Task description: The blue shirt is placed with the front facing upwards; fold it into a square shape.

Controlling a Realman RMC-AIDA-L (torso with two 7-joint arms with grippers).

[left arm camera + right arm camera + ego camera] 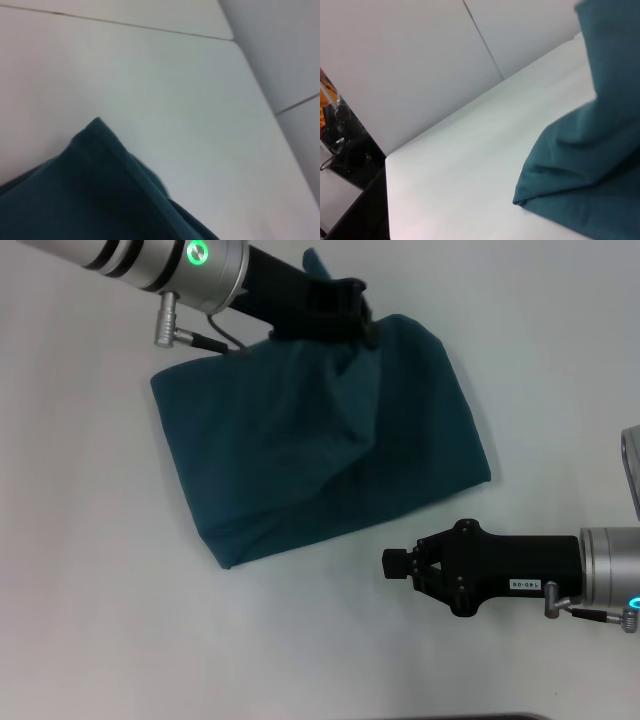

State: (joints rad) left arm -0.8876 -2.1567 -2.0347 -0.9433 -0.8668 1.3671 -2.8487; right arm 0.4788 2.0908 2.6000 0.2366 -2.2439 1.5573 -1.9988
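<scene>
The robot's left gripper should release the bunched cloth on the blue shirt's rounded far corner (408, 330), toward the right gripper's side.
The blue shirt (310, 450) lies on the white table (100, 620) folded into a rough, tilted rectangle with plain cloth facing up. My left gripper (340, 312) is at the shirt's far edge, shut on a bunch of cloth that rises into a peak and pulls creases across the middle. A folded corner of the shirt (100, 190) shows at the lower left of the left wrist view. My right gripper (394, 563) rests just in front of the shirt's near edge, shut with nothing in it and apart from the cloth. The right wrist view shows a near corner of the shirt (580, 170).
A grey part of my right arm (632, 475) pokes in at the right edge of the head view. The right wrist view shows the table's edge (387, 165) with a dark gap and cables beyond, and a pale wall (420, 60) behind.
</scene>
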